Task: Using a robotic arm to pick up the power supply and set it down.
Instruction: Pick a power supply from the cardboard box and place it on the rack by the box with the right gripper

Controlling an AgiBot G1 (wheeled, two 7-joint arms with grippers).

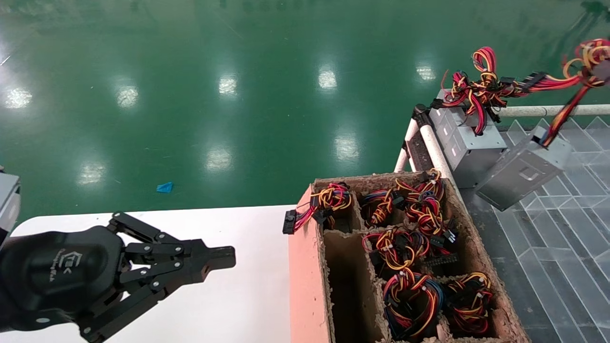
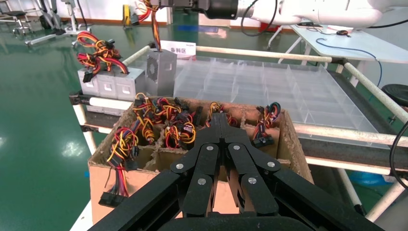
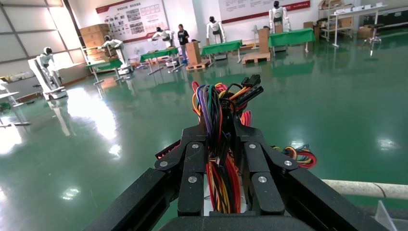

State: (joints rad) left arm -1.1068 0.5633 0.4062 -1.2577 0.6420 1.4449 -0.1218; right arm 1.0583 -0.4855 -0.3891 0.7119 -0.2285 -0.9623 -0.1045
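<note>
The robot's right gripper should set the power supply down on the rack's dark strip beside the clear tray (image 1: 489, 191), against the near side of the standing power supplies.
The power supply (image 1: 519, 174), a grey metal box, hangs tilted in the air over the clear tray at the right. It dangles from its red, yellow and black wire bundle (image 1: 564, 112). My right gripper (image 3: 221, 132) is shut on that wire bundle (image 3: 219, 103), and in the head view it sits at the top right edge, mostly out of frame. The left wrist view shows the hanging power supply (image 2: 161, 72) beyond the cardboard box. Shut and empty, my left gripper (image 1: 228, 259) hangs well above the white table, left of the box.
A cardboard box (image 1: 310, 286) with compartments full of coiled wire bundles stands between the white table (image 1: 228, 305) and a clear divided tray (image 1: 562, 238). More grey power supplies (image 1: 464, 143) stand at the tray's far corner by a white rail (image 1: 548, 111). Green floor lies beyond.
</note>
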